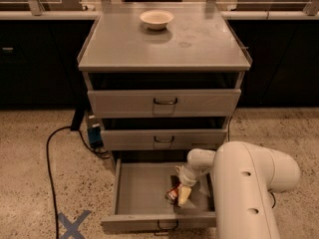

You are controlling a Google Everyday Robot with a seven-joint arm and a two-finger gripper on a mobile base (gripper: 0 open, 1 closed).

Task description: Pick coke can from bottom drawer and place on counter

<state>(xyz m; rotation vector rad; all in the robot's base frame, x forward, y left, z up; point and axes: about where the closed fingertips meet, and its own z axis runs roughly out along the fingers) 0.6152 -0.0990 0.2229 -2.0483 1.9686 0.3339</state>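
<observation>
The coke can in the bottom drawer is next: next my gripper moves over it and closes around the can's middle [174, 193].
The bottom drawer [137, 189] is pulled open below two shallower drawers. The coke can [172, 194], red with silver showing, lies on the drawer floor right of the middle and is partly hidden. My gripper [181, 195] reaches down into the drawer from the right and sits right at the can, touching or covering its right side. My big white arm [249, 183] fills the lower right and hides the drawer's right end. The counter [149, 51] is the grey top of the cabinet.
A white bowl [156, 19] stands at the back of the counter. A black cable [49, 158] runs over the speckled floor on the left to a blue box [93, 133] beside the cabinet. A blue tape cross [72, 224] marks the floor. Dark benches flank the cabinet.
</observation>
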